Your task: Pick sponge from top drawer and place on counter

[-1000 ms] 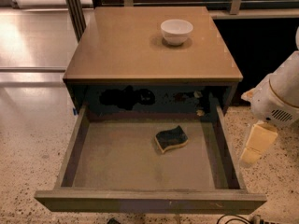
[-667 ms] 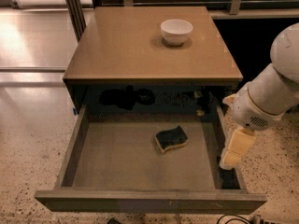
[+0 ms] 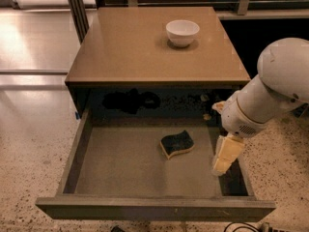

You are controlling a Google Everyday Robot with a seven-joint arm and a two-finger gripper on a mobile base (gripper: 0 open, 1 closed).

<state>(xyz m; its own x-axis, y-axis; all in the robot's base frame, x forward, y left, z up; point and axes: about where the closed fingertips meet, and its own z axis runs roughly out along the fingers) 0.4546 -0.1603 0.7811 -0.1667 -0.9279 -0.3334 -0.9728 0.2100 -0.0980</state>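
Observation:
Next, my gripper moves to the sponge's middle [image 3: 176, 144], halfway between its two ends, and closes there inside the open top drawer.
The sponge [image 3: 176, 143] lies flat on the floor of the open top drawer [image 3: 120, 163], right of its middle, dark face up with a yellow layer at its front edge. My gripper [image 3: 225, 157] hangs from the white arm over the drawer's right side, pointing down, about a hand's width right of the sponge and not touching it. The brown counter [image 3: 130, 47] is the cabinet's top, behind the drawer.
A white bowl [image 3: 182, 32] stands on the counter toward its back right. Speckled floor [image 3: 29, 149] lies to the left and right of the cabinet. The drawer's front panel [image 3: 154, 209] is near the bottom edge. A dark metal post [image 3: 76, 8] stands at the back left.
My arm and gripper have moved left, from outside the drawer's right wall to over the drawer's right side, closer to the sponge. The sponge and bowl have not moved.

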